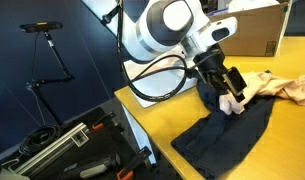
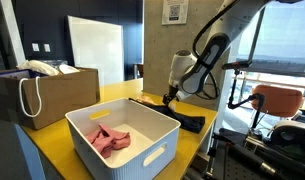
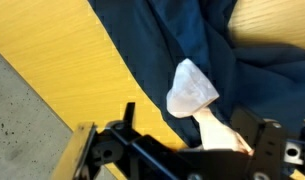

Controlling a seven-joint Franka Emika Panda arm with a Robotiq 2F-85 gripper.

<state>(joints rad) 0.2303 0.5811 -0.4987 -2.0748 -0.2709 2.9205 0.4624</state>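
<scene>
The end of the peach garment is lying loose and bunched over the navy garment, so next I grip the pale tip [image 3: 190, 90] and pull the peach garment clear.
My gripper [image 1: 230, 86] hangs low over a dark navy garment [image 1: 227, 135] spread on the yellow table [image 1: 152, 112]. In the wrist view the gripper [image 3: 188, 122] has its jaws standing wide apart. An end of the peach garment [image 3: 194, 92] lies loose between them on the navy garment [image 3: 172, 40], not pinched. The same peach garment [image 1: 233, 104] shows just under the fingers in an exterior view. From the far side, an exterior view shows the gripper [image 2: 170, 98] above the navy garment [image 2: 180, 118].
The rest of the peach garment [image 1: 284, 88] lies beyond the navy one, with a cardboard box [image 1: 254, 30] behind it. A white bin [image 2: 152, 152] holding pink cloths [image 2: 110, 138] stands at the table's near end beside the cardboard box [image 2: 42, 100]. Black gear [image 1: 72, 150] sits below the table edge.
</scene>
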